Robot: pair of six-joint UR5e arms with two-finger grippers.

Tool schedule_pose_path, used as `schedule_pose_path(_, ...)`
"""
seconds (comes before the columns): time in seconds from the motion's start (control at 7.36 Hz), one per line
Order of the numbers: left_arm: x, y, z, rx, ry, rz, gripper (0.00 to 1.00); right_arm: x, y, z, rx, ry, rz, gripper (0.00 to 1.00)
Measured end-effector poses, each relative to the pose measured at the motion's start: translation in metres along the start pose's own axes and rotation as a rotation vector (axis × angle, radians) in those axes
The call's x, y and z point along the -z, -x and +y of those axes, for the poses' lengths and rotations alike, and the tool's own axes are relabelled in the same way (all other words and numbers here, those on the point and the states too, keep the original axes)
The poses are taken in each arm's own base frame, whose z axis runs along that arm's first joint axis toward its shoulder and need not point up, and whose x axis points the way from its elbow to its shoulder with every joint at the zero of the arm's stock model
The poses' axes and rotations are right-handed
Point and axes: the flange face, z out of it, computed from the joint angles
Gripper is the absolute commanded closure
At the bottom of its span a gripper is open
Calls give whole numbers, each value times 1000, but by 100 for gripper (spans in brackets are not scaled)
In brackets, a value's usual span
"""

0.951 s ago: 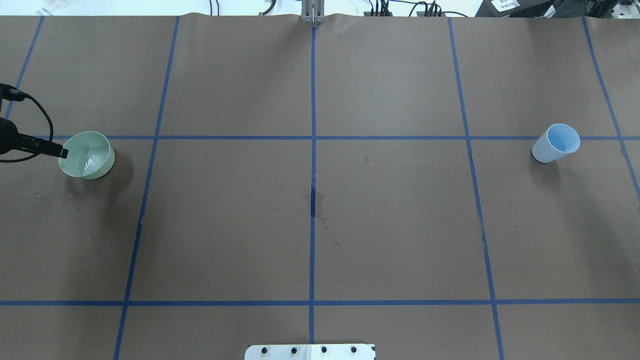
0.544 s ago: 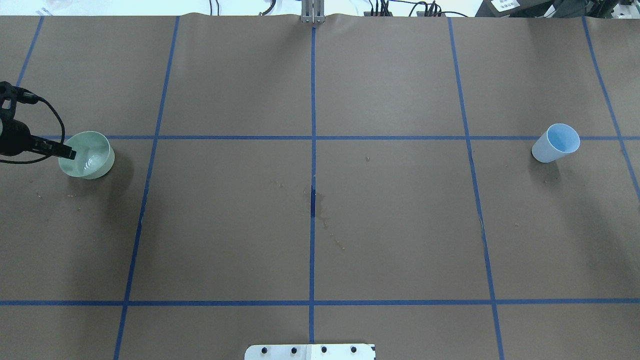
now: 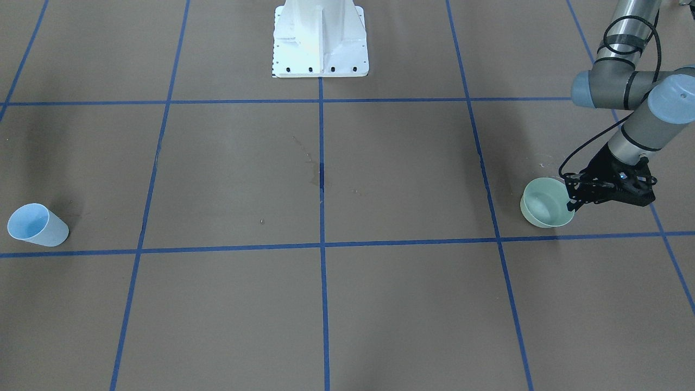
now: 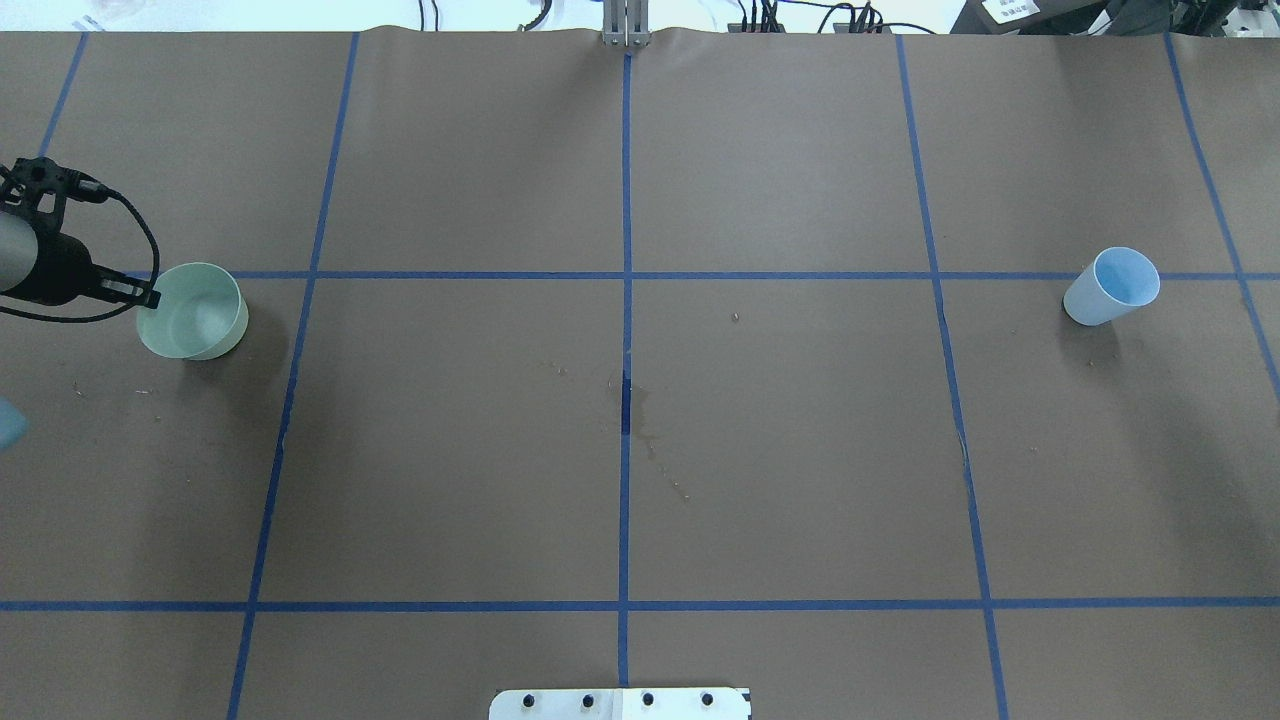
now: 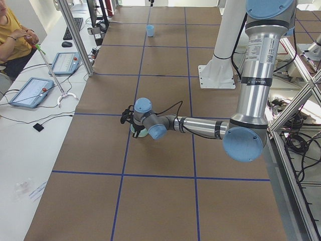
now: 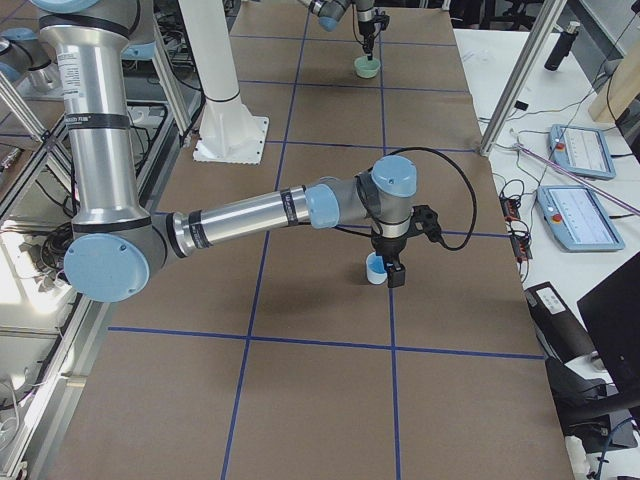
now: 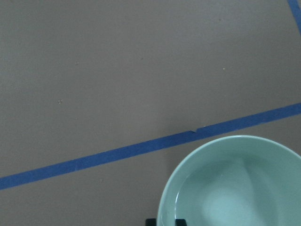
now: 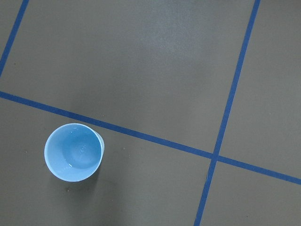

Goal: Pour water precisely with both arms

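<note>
My left gripper has the pale green bowl to set down. I should put the bowl on the dried stain (image 3: 317, 169) along the middle blue tape line.
An empty pale green bowl (image 4: 195, 325) sits at the table's far left. My left gripper (image 4: 148, 297) is shut on the bowl's outer rim; in the left wrist view its black fingertips (image 7: 150, 221) straddle the rim. The same grip shows from the front, the left gripper (image 3: 571, 202) at the bowl (image 3: 544, 203). A light blue cup (image 4: 1112, 285) stands alone at the far right; the cup (image 8: 73, 151) is seen from above. The right gripper (image 6: 394, 273) shows only in the exterior right view, near the cup; whether it is open or shut I cannot tell.
Brown paper with blue tape lines covers the table (image 4: 780, 450). Dried stains (image 4: 645, 430) mark its centre. The white pedestal (image 3: 319, 38) stands at the robot's side. A person (image 5: 10, 35) sits by a side bench with tablets (image 5: 30, 91).
My left gripper and the green bowl have shifted a little to the right in the overhead view. The blue cup has not moved.
</note>
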Motion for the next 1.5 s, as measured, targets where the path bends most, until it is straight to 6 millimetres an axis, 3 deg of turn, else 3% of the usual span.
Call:
schedule_pose_path(0.27,15,-40,-32,5,-21,43,100,0,0,1,-1,1,-1,0)
schedule_pose_path(0.41,19,-73,-48,22,-19,67,100,0,0,1,-1,1,-1,0)
schedule_pose_path(0.68,13,-158,-71,61,9,116,100,-1,0,1,-2,2,-2,0)
schedule_pose_path(1.09,1,-281,-85,107,40,147,100,-2,-1,2,-4,4,-2,0)
schedule_pose_path(1.5,-8,-402,-68,148,67,165,100,-2,-2,2,-6,5,-3,0)
